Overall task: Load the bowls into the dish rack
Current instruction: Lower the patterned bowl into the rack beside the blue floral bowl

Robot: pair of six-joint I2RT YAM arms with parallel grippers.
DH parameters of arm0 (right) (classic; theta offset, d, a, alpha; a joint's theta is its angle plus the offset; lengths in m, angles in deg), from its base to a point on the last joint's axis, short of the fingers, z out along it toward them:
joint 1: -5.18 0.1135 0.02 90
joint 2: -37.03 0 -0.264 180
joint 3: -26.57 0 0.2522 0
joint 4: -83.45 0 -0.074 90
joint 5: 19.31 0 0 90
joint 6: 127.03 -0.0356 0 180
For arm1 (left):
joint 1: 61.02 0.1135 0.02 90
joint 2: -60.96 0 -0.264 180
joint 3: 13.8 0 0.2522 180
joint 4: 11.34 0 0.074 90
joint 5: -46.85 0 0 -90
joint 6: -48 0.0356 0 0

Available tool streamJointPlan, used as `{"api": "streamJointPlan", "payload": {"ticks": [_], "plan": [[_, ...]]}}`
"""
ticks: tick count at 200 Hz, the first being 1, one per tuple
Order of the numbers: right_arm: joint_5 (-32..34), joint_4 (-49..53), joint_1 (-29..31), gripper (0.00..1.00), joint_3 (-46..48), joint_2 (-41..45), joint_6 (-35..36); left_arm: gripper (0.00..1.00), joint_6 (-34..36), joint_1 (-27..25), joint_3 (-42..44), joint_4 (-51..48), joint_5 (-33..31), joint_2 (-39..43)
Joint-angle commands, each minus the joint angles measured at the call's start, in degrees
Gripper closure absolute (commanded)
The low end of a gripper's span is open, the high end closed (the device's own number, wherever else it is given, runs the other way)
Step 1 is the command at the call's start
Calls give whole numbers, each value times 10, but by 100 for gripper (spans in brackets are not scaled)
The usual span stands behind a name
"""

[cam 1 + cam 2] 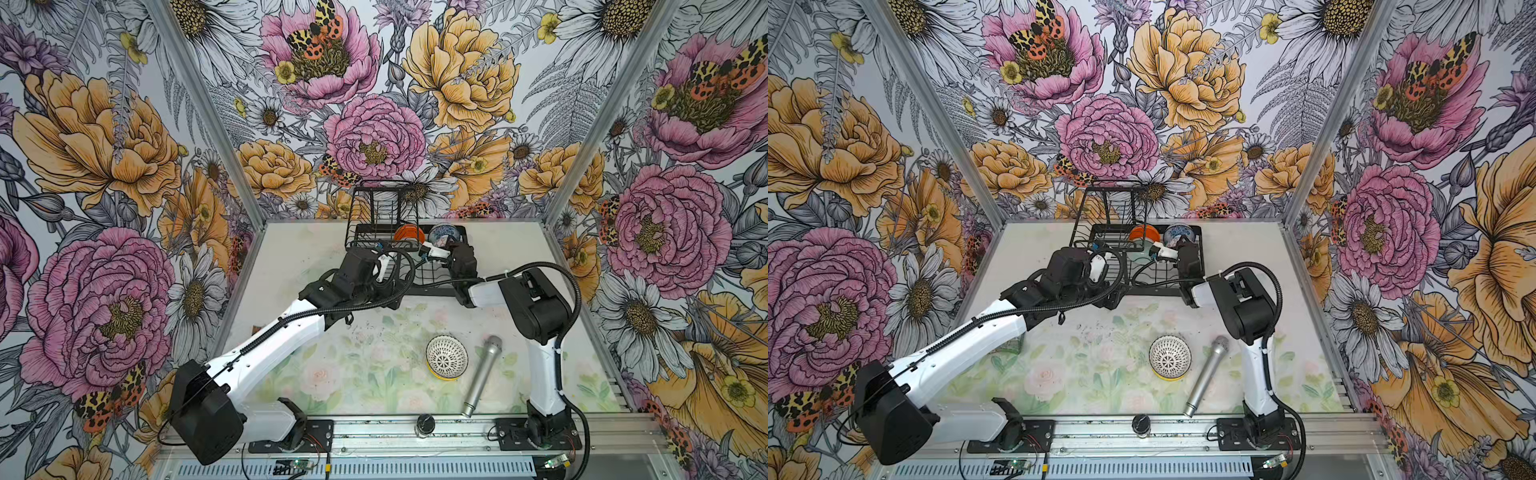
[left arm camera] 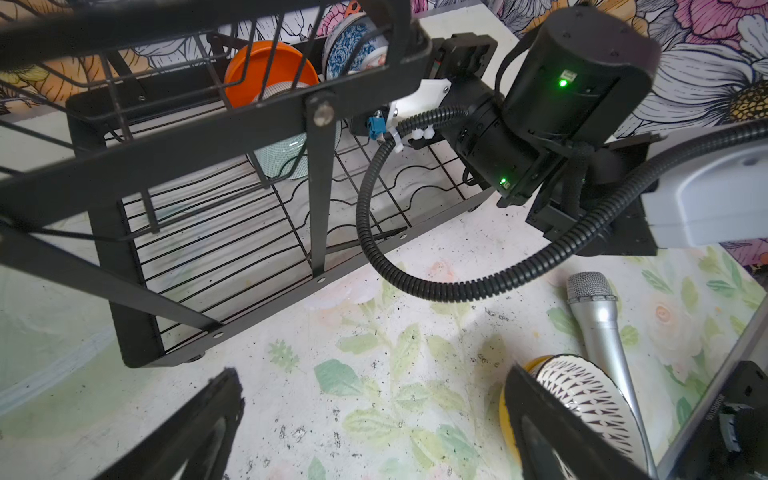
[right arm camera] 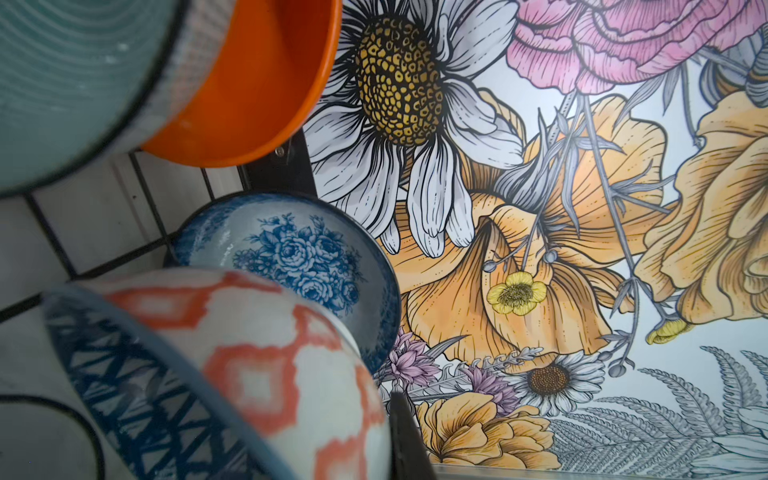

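Observation:
I should use my right gripper to let go of the orange-diamond bowl in the dish rack (image 1: 445, 252) (image 3: 172, 372), in front of the blue floral bowl.
The black wire dish rack (image 1: 432, 291) (image 1: 1150, 291) (image 2: 137, 332) stands at the back. In it stand on edge an orange bowl (image 1: 409, 235) (image 3: 266, 83), a pale teal bowl (image 2: 286, 153) (image 3: 62, 83) and a blue floral bowl (image 1: 444, 232) (image 3: 299, 257). My right gripper (image 1: 432, 251) (image 1: 1158, 251) reaches into the rack, shut on the rim of an orange-diamond bowl (image 3: 257, 357) with a blue geometric inside. My left gripper (image 2: 374, 436) (image 1: 384, 268) hangs open and empty by the rack's front left. A lattice bowl (image 1: 446, 357) (image 2: 590, 390) sits nested in a yellow bowl (image 1: 440, 376) on the table.
A silver microphone (image 1: 484, 374) (image 2: 598, 328) lies just right of the nested bowls. The right arm's black cable (image 2: 374, 257) loops over the rack's front edge. A small black knob (image 1: 424, 424) sits on the front rail. Flowered walls enclose three sides.

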Motion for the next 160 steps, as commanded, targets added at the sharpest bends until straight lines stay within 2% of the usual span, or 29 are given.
{"api": "streamJointPlan", "payload": {"ticks": [1, 160], "plan": [[9, -24, -2, 100, -18, -8, 2, 1, 6, 4, 8, 6, 10, 10], [3, 89, -2, 100, -19, 9, -39, 1, 4, 4, 17, 11, 15, 7]]}}
